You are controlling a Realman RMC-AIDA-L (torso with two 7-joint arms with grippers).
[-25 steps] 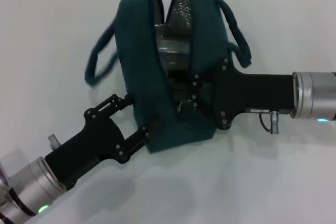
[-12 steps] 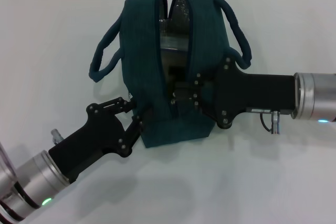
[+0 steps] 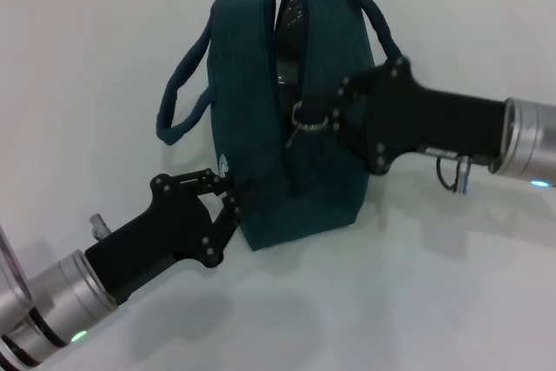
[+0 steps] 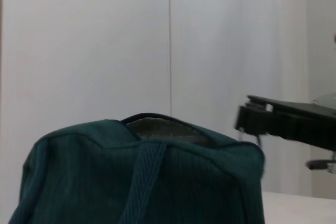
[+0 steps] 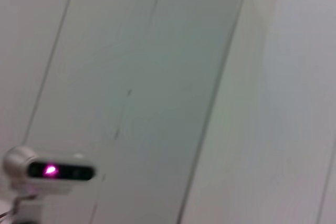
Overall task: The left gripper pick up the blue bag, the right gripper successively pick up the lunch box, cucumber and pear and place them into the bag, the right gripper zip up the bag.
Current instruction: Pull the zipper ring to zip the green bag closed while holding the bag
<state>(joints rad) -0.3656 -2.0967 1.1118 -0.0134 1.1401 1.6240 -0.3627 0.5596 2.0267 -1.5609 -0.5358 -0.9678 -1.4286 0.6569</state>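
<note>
Next, my right gripper needs to open and reach again for the silver ring pull at the near lower end of the blue bag's zipper (image 3: 318,190).
The blue bag (image 3: 261,102) stands upright on the white table, its two sides drawn close together along the top. A narrow dark gap runs from its far end toward the near end. My right gripper (image 3: 323,117) reaches in from the right over the bag's top and is shut, with the silver ring pull (image 3: 301,115) of the zipper held in its fingertips. At the bag's near lower corner, my left gripper (image 3: 233,194) is shut on the fabric. The left wrist view shows the bag's top (image 4: 147,182) with the right arm (image 4: 283,124) beyond it. The lunch box, cucumber and pear are hidden from view.
The white table (image 3: 434,301) spreads out around the bag. One handle (image 3: 178,97) loops out to the left, the other (image 3: 382,28) to the right. The right wrist view shows only a pale wall and a small device with a pink light (image 5: 50,170).
My right gripper has tugged at the zipper pull, but the zipper's slider is still near the lower end and the bag is still open. The bag's left side has swung upright. My left gripper has closed on the near corner.
</note>
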